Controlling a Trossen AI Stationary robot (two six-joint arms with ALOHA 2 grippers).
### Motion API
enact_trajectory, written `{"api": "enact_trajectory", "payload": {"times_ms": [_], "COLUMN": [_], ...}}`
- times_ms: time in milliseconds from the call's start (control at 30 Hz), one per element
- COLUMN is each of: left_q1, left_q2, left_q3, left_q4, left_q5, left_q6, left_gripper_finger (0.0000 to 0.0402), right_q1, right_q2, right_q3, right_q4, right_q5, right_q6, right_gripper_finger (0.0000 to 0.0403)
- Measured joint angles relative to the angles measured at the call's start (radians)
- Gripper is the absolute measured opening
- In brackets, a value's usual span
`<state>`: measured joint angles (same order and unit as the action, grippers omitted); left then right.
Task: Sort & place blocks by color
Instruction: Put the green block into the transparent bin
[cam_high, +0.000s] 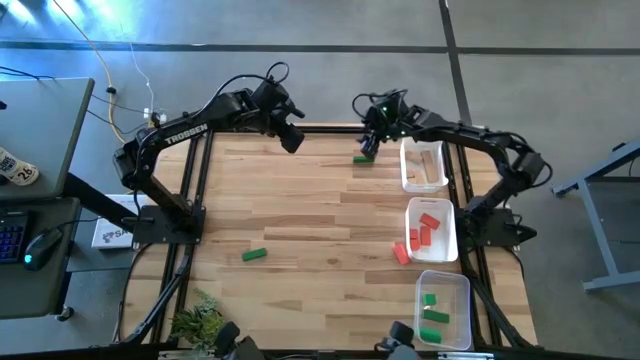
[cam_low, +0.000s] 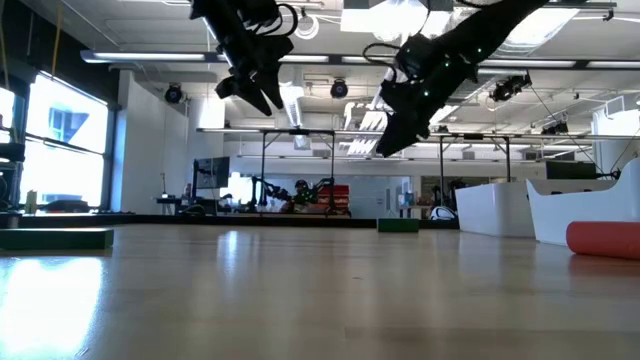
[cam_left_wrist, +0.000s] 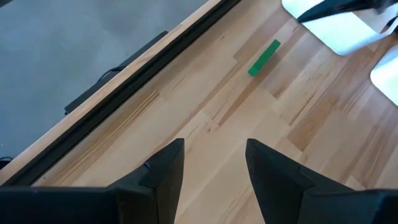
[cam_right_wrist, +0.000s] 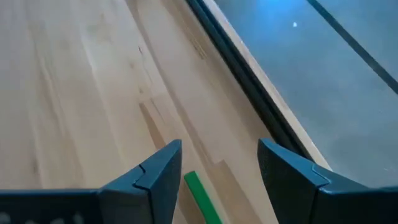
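Observation:
The middle of the green block (cam_high: 363, 159) (cam_right_wrist: 204, 200) near the table's far edge is next for my right gripper, which should go down to it and close across the block's long sides.
A green block (cam_high: 362, 159) lies flat on the wooden table near its far edge. My right gripper (cam_high: 367, 148) hovers open just above it; in the right wrist view the block (cam_right_wrist: 202, 196) shows below the gap between the fingers (cam_right_wrist: 219, 165), untouched. My left gripper (cam_high: 290, 140) hangs open and holds nothing over the far edge to the left, and its wrist view sees the same block (cam_left_wrist: 264, 57) farther off. A second green block (cam_high: 254, 255) lies near the table's left front. A red block (cam_high: 401, 253) lies on the table beside the tray of red blocks.
Three trays stand along the right edge: a white one with tan blocks (cam_high: 424, 165) at the far end, a white one with red blocks (cam_high: 432, 230) in the middle, a clear one with green blocks (cam_high: 443, 310) nearest. The table's black frame rail (cam_right_wrist: 249, 93) runs just inside the far edge.

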<state>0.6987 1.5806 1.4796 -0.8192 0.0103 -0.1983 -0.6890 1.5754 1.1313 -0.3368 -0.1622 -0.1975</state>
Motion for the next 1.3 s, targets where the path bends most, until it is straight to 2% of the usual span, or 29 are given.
{"api": "enact_trajectory", "payload": {"times_ms": [167, 267, 400, 567, 767, 967, 1300], "left_q1": [0.000, 0.000, 0.000, 0.000, -0.004, -0.007, -0.007], "left_q2": [0.000, 0.000, 0.001, 0.001, 0.001, 0.001, 0.001], "left_q3": [0.000, 0.000, 0.000, 0.000, 0.000, -0.001, -0.001], "left_q4": [0.000, 0.000, 0.001, 0.001, 0.001, 0.001, 0.008], "left_q5": [0.000, 0.000, 0.000, 0.000, 0.000, 0.000, 0.000], "left_q6": [0.000, 0.000, 0.000, 0.000, 0.000, 0.000, 0.001], "left_gripper_finger": [0.0161, 0.0161, 0.0161, 0.0161, 0.0161, 0.0161, 0.0161], "right_q1": [0.033, 0.061, 0.077, 0.076, 0.079, 0.085, 0.102], "right_q2": [0.091, 0.161, 0.260, 0.359, 0.404, 0.447, 0.513], "right_q3": [0.050, 0.133, 0.260, 0.361, 0.366, 0.365, 0.364], "right_q4": [-0.010, -0.053, -0.241, -0.460, -0.482, -0.486, -0.477], "right_q5": [0.020, 0.084, 0.149, 0.157, 0.177, 0.178, 0.239], "right_q6": [-0.043, -0.080, -0.120, -0.145, -0.254, -0.255, -0.226], "right_gripper_finger": [0.0197, 0.0197, 0.0197, 0.0197, 0.0197, 0.0197, 0.0197]}}
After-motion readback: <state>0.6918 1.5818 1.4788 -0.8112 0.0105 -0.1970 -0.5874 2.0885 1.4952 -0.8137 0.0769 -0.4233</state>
